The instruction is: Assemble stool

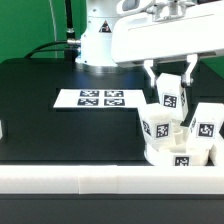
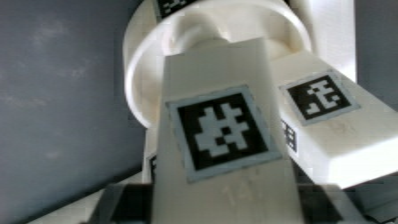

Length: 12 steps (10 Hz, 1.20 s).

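My gripper is holding a leg. It will let go of that leg on the white round seat (image 1: 181, 127) (image 2: 208, 42), between and just behind the other standing legs.
The white round seat (image 1: 176, 159) lies at the exterior view's right, against the long rail. Two white legs, one (image 1: 157, 126) and the other (image 1: 206, 128), stand up from it, each with a black-and-white tag. My gripper (image 1: 169, 78) is shut on a third leg (image 1: 169, 98) and holds it upright just above the seat, between and behind the other two. In the wrist view the held leg (image 2: 231, 130) fills the middle with one tag showing. The seat's rim (image 2: 150, 70) lies beyond it. The gripper (image 2: 217, 198) clamps the leg's near end, with a dark finger (image 2: 118, 200) at each side.
The marker board (image 1: 100, 98) lies flat on the black table (image 1: 50, 120), to the exterior view's left of the seat. A long white rail (image 1: 90, 182) runs along the front edge. The robot base (image 1: 95, 45) stands at the back.
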Each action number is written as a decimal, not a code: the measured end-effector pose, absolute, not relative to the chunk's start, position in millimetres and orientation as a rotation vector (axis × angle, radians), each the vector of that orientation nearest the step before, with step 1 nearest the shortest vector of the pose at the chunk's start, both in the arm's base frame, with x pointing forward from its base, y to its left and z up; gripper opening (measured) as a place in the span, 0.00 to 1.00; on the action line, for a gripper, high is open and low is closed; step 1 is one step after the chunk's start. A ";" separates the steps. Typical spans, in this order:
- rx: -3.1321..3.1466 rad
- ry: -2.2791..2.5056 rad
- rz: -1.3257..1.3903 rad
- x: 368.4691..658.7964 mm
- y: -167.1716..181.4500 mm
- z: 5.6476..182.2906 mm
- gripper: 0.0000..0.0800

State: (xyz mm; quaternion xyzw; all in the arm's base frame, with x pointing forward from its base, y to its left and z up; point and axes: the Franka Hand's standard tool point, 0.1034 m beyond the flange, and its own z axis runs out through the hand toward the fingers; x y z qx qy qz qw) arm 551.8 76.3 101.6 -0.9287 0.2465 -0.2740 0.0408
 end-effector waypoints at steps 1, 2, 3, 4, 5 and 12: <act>-2.846 0.755 -0.838 551.4 76.2 101.1 0.41; -2.848 0.752 -0.840 551.0 75.6 100.4 0.41; -2.850 0.750 -0.842 551.0 75.0 99.9 0.41; -2.854 0.743 -0.845 551.1 74.3 99.8 0.41; -2.854 0.741 -0.848 551.2 74.4 99.7 0.41; -2.862 0.730 -0.850 558.6 73.5 96.7 0.41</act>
